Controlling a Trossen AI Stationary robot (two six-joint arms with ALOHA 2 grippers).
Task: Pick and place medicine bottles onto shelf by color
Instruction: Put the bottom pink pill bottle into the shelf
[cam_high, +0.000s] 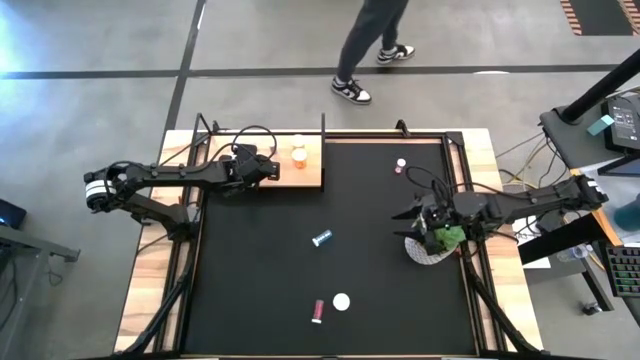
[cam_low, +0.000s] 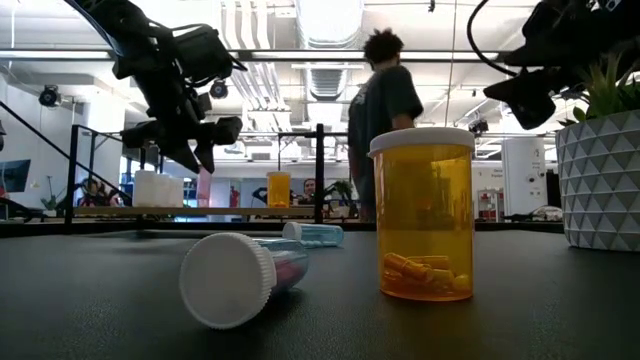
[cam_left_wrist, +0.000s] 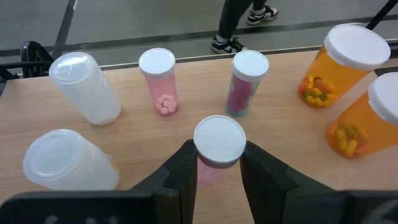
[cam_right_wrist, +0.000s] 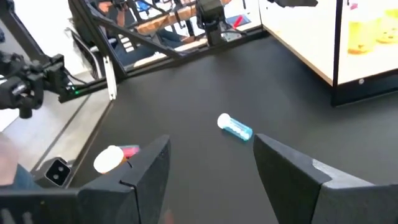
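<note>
My left gripper is going to set the pink bottle down on the shelf (cam_high: 257, 160) (cam_left_wrist: 181, 180), in the spot between the nearer white and orange bottles.
On the light-wood shelf (cam_high: 312, 178) stand two white (cam_left_wrist: 84, 87), two pink (cam_left_wrist: 158, 81) and two orange medicine bottles (cam_left_wrist: 342, 62). My left gripper (cam_high: 266, 167) is over the shelf, shut on another pink bottle (cam_left_wrist: 219, 144). On the black mat a blue bottle (cam_high: 322, 238) and a pink one (cam_high: 317, 312) lie on their sides. An orange one (cam_low: 422, 215) stands upright, and a small pink one (cam_high: 400, 165) sits at the far right. My right gripper (cam_right_wrist: 211, 180) hangs open above the mat by the plant pot, holding nothing. My left gripper pinches the pink bottle's body just under its white cap (cam_left_wrist: 208, 173) between the two fingers (cam_left_wrist: 185, 168). The fingers slant down from the table's left side. The cap faces up toward the wrist. Whether the bottle's base rests on the shelf, the fingers hide.
A white pot with a green plant (cam_high: 430, 248) stands under my right arm at the mat's right side. A person (cam_high: 370, 50) walks on the floor beyond the far edge. Open mat lies between the shelf and the loose bottles.
</note>
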